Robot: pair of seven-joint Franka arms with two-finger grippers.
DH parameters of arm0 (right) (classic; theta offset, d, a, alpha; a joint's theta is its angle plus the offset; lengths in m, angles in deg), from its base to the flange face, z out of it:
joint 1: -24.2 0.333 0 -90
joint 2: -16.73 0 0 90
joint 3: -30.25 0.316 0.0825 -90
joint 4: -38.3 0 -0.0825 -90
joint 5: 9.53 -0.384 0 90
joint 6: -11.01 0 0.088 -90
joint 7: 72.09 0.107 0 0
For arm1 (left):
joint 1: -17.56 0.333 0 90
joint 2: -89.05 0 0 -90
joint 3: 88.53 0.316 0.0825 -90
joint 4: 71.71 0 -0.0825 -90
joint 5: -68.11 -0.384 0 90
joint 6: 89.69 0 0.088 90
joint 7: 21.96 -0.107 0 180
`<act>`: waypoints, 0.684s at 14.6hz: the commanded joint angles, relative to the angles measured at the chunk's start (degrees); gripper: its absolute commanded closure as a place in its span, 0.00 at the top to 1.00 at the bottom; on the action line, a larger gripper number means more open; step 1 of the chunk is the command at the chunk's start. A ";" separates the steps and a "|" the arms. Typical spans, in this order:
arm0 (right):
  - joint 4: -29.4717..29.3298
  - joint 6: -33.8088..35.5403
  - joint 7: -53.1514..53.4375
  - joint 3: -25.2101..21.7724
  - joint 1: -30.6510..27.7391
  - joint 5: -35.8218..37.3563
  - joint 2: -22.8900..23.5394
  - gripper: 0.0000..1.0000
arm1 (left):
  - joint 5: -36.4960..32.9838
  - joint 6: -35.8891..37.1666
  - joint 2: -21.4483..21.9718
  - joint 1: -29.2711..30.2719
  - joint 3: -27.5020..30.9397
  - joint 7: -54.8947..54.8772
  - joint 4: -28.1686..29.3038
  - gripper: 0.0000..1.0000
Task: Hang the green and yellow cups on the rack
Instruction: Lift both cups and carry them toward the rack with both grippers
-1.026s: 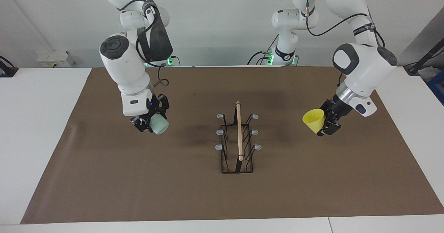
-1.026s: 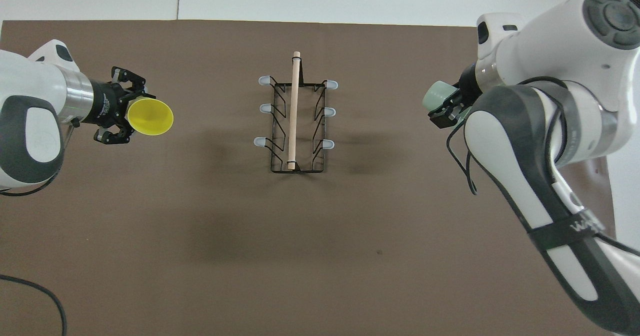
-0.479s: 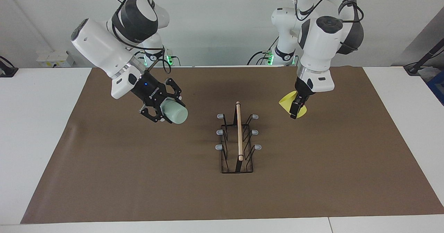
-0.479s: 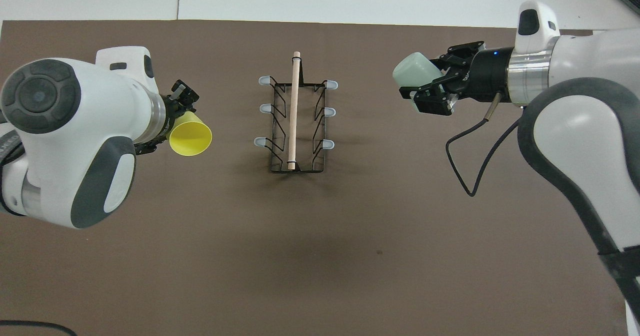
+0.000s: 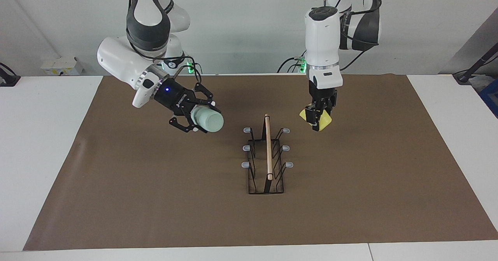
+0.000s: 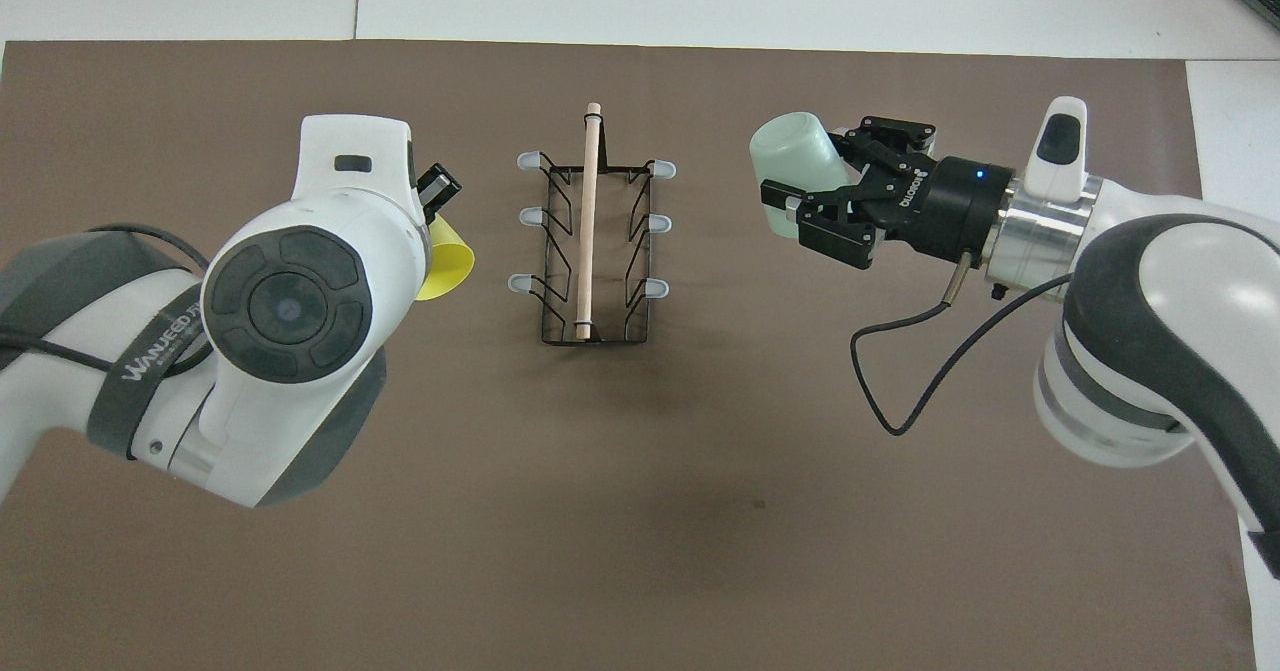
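Note:
The robot's left gripper will release the yellow cup, now held over the mat beside the rack, on the rack's near-side peg (image 6: 528,281) that is farthest from the white part of the table.
The rack (image 5: 267,156) stands in the middle of the brown mat, a black wire frame with a wooden rod (image 6: 590,221) along its top and grey-tipped pegs, all bare. My right gripper (image 5: 196,121) is shut on the mint green cup (image 5: 209,121) and holds it on its side over the mat, toward the right arm's end from the rack; the cup also shows in the overhead view (image 6: 785,156). My left gripper (image 5: 316,123) is shut on the yellow cup (image 5: 328,121) over the mat close beside the rack toward the left arm's end. In the overhead view the left arm hides most of the yellow cup (image 6: 447,266).
The brown mat (image 5: 155,198) covers most of the white table (image 5: 39,136). A black cable (image 6: 900,391) hangs in a loop from the right wrist.
Both arms have swung inward toward the rack with their cups. The yellow cup has turned from sideways to hanging under a downward-pointing left gripper. The green cup has come closer to the rack.

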 commanded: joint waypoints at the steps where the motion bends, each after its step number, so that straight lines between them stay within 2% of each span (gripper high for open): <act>1: 10.23 -1.04 -14.11 0.27 0.93 -12.99 -5.82 0.00 | -7.25 -3.90 0.36 -1.66 0.86 8.53 2.13 0.00; 2: 11.29 -1.04 -19.21 0.27 1.02 -18.00 -5.83 0.00 | -10.67 -4.26 0.27 -1.92 0.86 14.31 2.56 0.00; 4: 12.97 -1.12 -27.05 0.27 2.59 -27.84 -5.39 0.00 | -26.18 -5.06 -0.69 -3.42 0.69 24.08 4.06 0.00; 7: 13.24 -0.95 -35.59 0.27 4.53 -39.03 -3.81 0.00 | -31.78 -4.27 -0.87 -6.06 0.95 29.57 5.11 0.00; 10: 13.15 -0.16 -39.29 0.27 6.90 -48.34 -1.09 0.00 | -44.15 -2.43 -1.31 -8.68 0.86 40.34 6.60 0.00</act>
